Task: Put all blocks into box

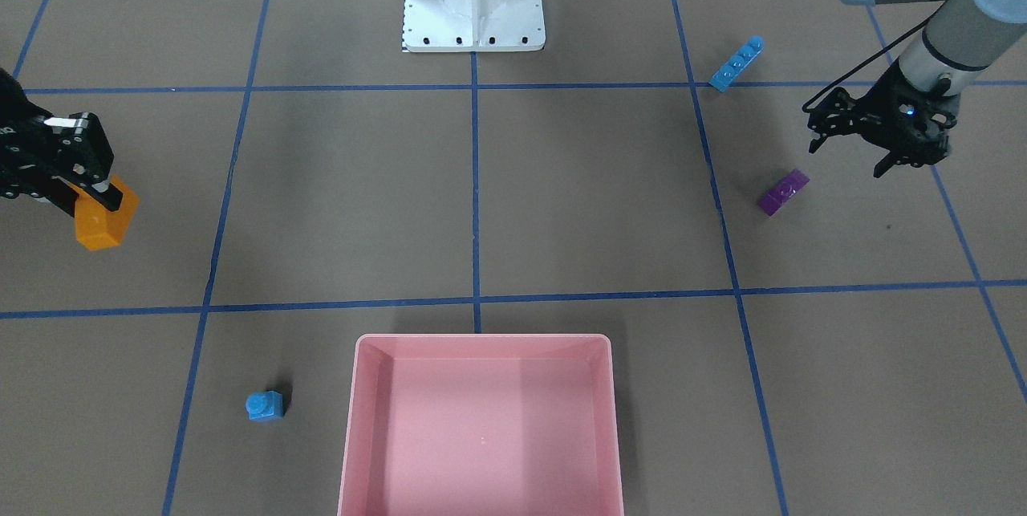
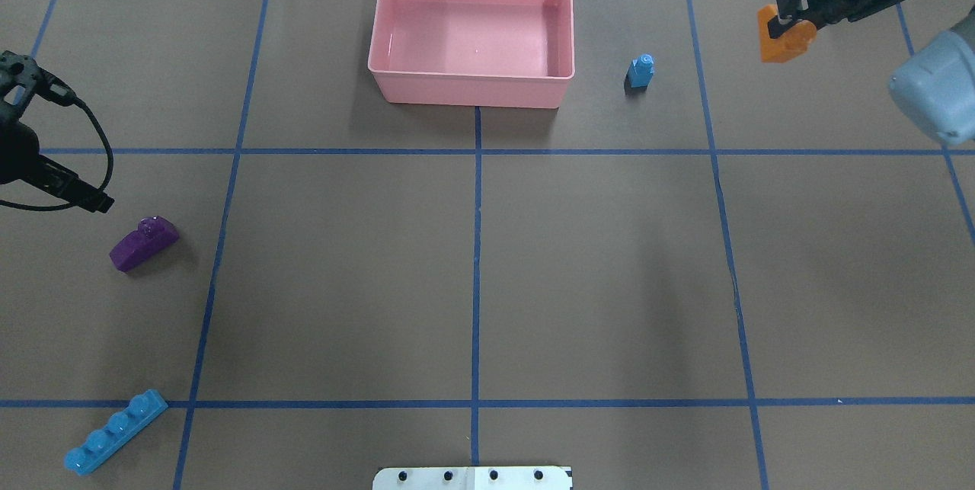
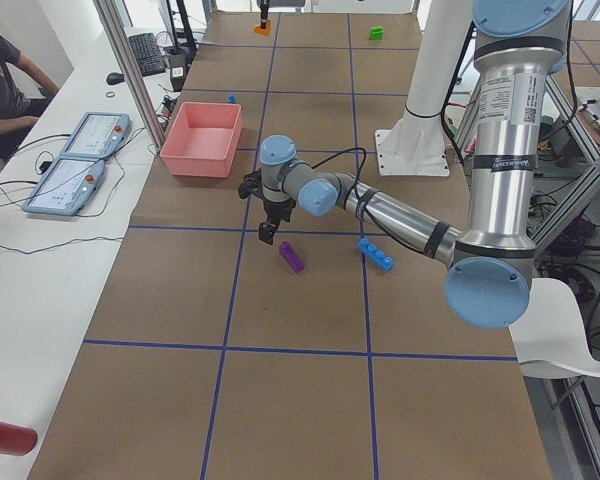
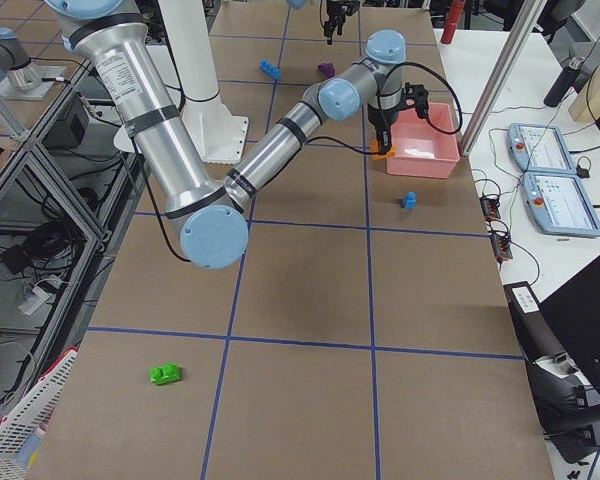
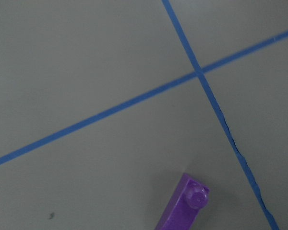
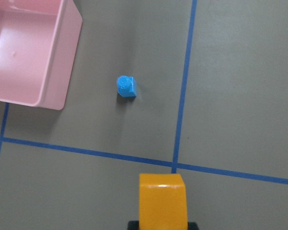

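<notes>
Next, the purple sloped block's middle [image 1: 787, 188] [image 5: 179, 219] will be gripped by my left gripper, which leaves the block's end toward the pink box sticking out.
My right gripper [image 1: 95, 193] is shut on the orange block [image 1: 100, 223], far out to the side of the pink box [image 1: 481, 337]; the block also shows in the right wrist view [image 6: 162, 201]. The small blue block [image 1: 265, 405] stands on the table between them, close to the box. My left gripper [image 1: 846, 161] is open and empty just beside the purple sloped block [image 1: 783, 192], apart from it. The long blue block [image 1: 736, 64] lies nearer the robot's base. The green block [image 4: 165, 375] lies far off on the right arm's side. The box is empty.
The white metal base [image 1: 473, 18] stands at the table's middle on the robot's side. Blue tape lines [image 1: 475, 179] divide the brown table. The operators' desk with two tablets [image 3: 80, 160] runs beyond the box's edge of the table.
</notes>
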Robot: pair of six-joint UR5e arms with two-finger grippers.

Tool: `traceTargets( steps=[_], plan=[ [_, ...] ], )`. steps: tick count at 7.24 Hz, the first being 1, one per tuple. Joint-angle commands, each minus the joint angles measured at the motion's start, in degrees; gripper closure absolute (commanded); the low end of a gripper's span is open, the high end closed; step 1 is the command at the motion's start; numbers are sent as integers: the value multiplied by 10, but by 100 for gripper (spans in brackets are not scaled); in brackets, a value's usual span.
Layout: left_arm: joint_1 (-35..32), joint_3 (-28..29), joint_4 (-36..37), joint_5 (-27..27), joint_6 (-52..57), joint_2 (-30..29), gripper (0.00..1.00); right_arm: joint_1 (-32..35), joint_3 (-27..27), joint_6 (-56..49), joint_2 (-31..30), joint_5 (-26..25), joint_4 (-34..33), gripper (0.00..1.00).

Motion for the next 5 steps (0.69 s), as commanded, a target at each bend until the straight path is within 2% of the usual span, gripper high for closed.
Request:
traceTargets(
  steps=[1,3,4,5],
  plan=[
    [31,35,-28,7,1,-6,1,-20,-72,57,111,-9,0,100],
    [43,80,-60,16,1,-16,1,-31,-139,56,187,-16,6,100],
    [53,100,-67,23,1,-28,1,-50,-174,57,223,-48,8,100],
    [59,113,-67,24,-1,-38,1,-56,-186,56,227,-59,10,100]
  ],
)
